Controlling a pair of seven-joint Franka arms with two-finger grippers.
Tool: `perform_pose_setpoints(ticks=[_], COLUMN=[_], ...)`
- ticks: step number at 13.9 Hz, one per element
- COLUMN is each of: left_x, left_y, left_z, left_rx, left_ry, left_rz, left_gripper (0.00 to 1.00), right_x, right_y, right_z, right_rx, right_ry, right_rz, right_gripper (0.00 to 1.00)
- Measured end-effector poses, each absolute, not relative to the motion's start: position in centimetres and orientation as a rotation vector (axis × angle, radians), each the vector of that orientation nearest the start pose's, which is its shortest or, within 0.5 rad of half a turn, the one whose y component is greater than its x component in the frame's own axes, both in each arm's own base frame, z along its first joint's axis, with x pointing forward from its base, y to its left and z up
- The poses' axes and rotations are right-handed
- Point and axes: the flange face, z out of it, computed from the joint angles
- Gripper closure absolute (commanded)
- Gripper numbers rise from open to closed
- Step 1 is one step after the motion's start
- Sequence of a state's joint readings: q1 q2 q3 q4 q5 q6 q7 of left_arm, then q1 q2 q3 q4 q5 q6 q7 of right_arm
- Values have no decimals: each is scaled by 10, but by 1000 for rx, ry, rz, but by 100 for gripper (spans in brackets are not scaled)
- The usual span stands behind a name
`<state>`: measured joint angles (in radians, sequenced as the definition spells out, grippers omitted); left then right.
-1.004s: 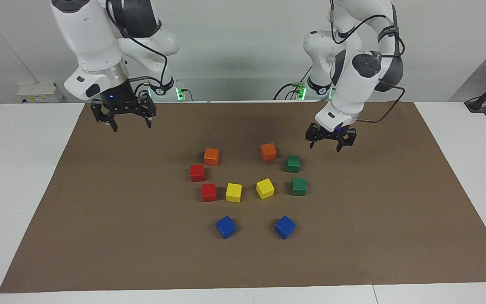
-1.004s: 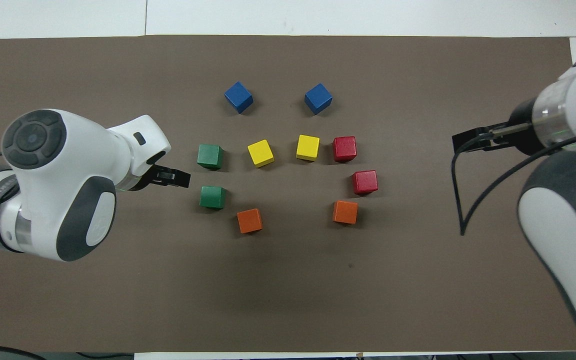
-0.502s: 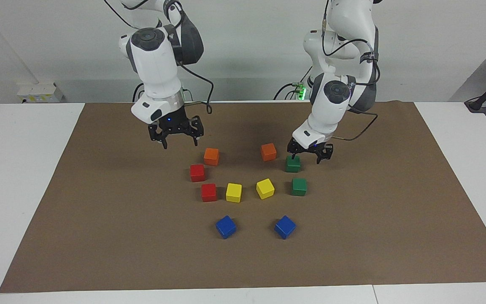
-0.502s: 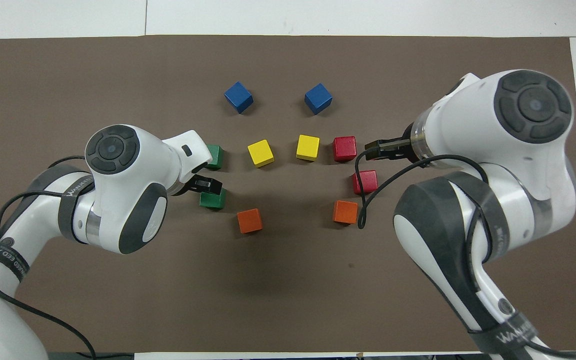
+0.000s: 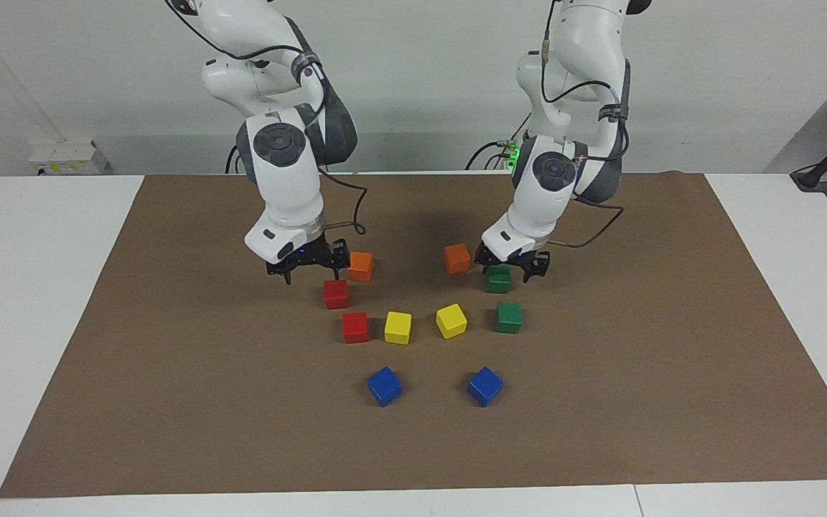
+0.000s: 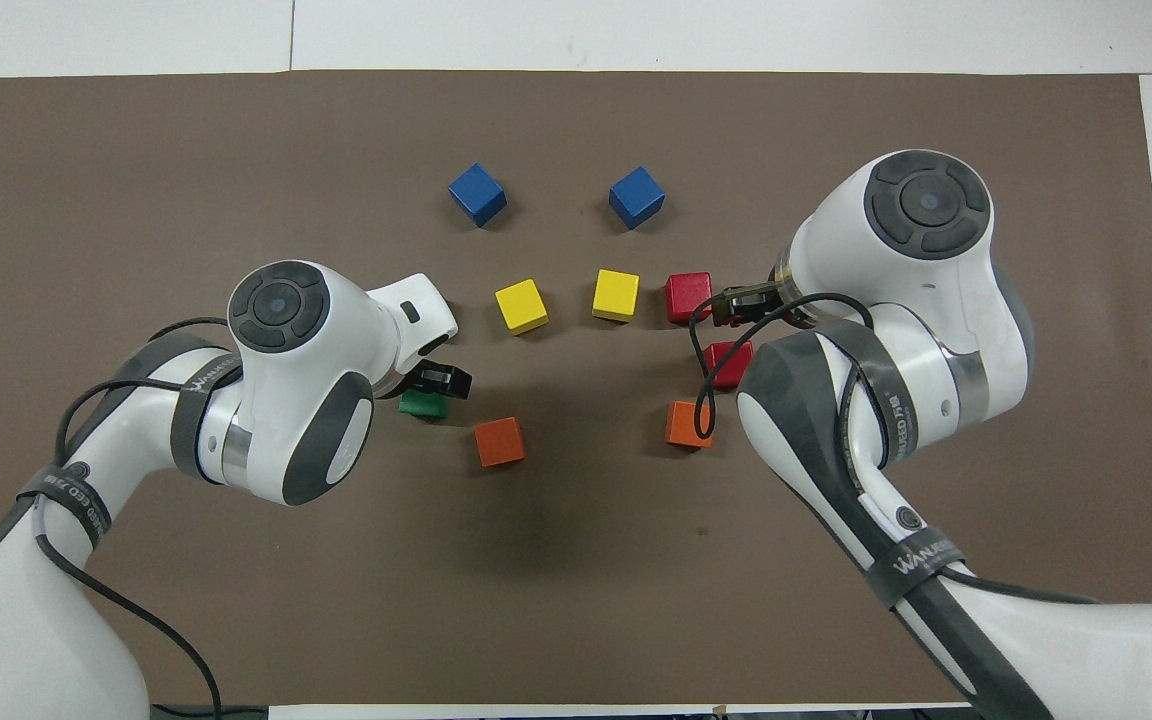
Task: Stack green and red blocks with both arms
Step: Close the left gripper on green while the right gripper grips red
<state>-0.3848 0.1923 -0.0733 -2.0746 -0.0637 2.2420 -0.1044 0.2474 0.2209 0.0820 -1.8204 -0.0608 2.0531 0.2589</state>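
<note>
The robot's right gripper needs to next move to the nearer red cube (image 6: pixel 736 364), the one next to the orange cube, and grip that cube's sides.
Two green cubes lie toward the left arm's end of the brown mat: one nearer to the robots (image 5: pixel 498 280), one farther (image 5: pixel 508 317). Two red cubes lie toward the right arm's end: nearer (image 5: pixel 335 294), farther (image 5: pixel 355 327). My left gripper (image 5: pixel 510 269) is open, low over the nearer green cube, a finger on each side of its top. In the overhead view the left gripper (image 6: pixel 433 381) covers most of that cube (image 6: pixel 422 405), and the arm hides the other green cube. My right gripper (image 5: pixel 307 273) is open, in the air by the nearer red cube (image 6: pixel 731 361), beside an orange cube.
Two orange cubes (image 5: pixel 360 266) (image 5: pixel 456 258) lie nearest the robots, close to each gripper. Two yellow cubes (image 5: pixel 398 327) (image 5: pixel 451 320) sit between the farther red and green cubes. Two blue cubes (image 5: pixel 384 385) (image 5: pixel 484 385) lie farthest. The brown mat (image 5: pixel 169 373) covers the white table.
Both arms swung in from the mat's ends toward the cubes and came down. The left gripper dropped over the nearer green cube; the right gripper reached the nearer red cube. No cube moved.
</note>
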Motion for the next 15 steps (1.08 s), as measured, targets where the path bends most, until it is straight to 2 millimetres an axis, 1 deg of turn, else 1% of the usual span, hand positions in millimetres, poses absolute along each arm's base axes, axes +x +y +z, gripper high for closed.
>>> perform_pose_setpoints(ticks=[2,4,8,11,12,13,15], left_x=[514,512,507,496,495,494,494], left_y=[-258,-259,-257,-258,-258,-259,-259], left_z=[324,313,301,288,287,287,287], left_rx=[-3153,-3149,-3147,-3141,-3140,-3139,-3139], left_ry=[505,515,525,538,540,540,540], left_rz=[80,90,90,96,100,100,100], left_gripper=[0,0,0,0,5,14,41], right_x=[589,589,593,590,587,585,580], right_y=[208,216,219,217,216,216,214], right_z=[405,392,370,347,338,331,321], right_rx=[-3157,-3151,-3146,-3139,-3138,-3139,-3145], right_ry=[-148,-134,-101,-98,-99,-100,-101], right_rz=[-73,-86,-91,-108,-107,-97,-71], right_gripper=[0,0,0,0,0,0,0])
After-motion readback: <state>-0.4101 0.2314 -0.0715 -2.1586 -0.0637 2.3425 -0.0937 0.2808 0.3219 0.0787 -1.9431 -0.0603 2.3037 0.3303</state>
